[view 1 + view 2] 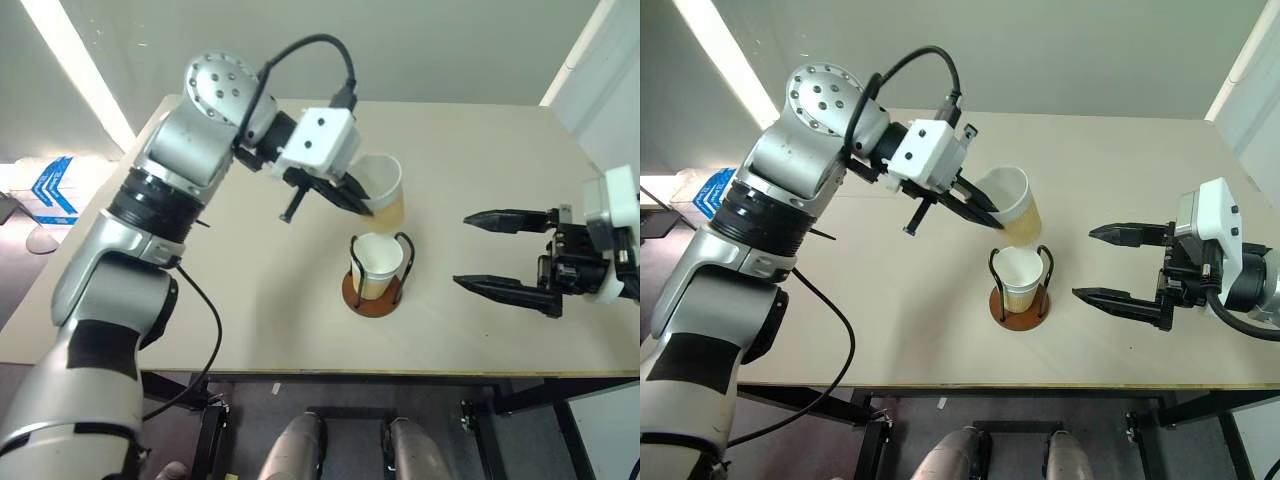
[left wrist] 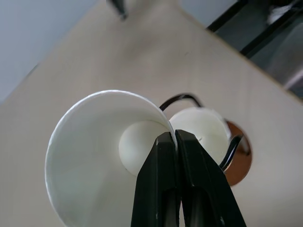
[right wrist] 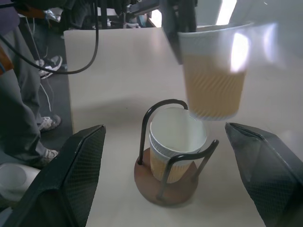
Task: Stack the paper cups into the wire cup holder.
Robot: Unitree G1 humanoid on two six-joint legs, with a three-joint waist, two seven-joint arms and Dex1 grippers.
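I need to use my left gripper to release the tan paper cup inside the nested paper cups (image 1: 381,257) (image 2: 200,133) that sit between the black wire loops.
My left gripper (image 1: 362,205) is shut on the rim of a tan paper cup (image 1: 385,190), one finger inside the white wall and one outside (image 2: 175,142). This cup hangs tilted in the air, its bottom just above the wire cup holder (image 1: 352,293). The holder's reddish-brown base and black wire loops stand mid-table, with two nested paper cups (image 3: 177,135) inside. To the right of the holder my right gripper (image 1: 460,250) is open and empty, its fingers pointing at the holder from a short distance.
The holder stands on a pale wooden table (image 1: 250,330) whose front edge lies close below it. A person's legs and shoes (image 3: 19,94) stand beside the table, with cables nearby. A blue-marked object (image 1: 50,190) lies on the floor at the left.
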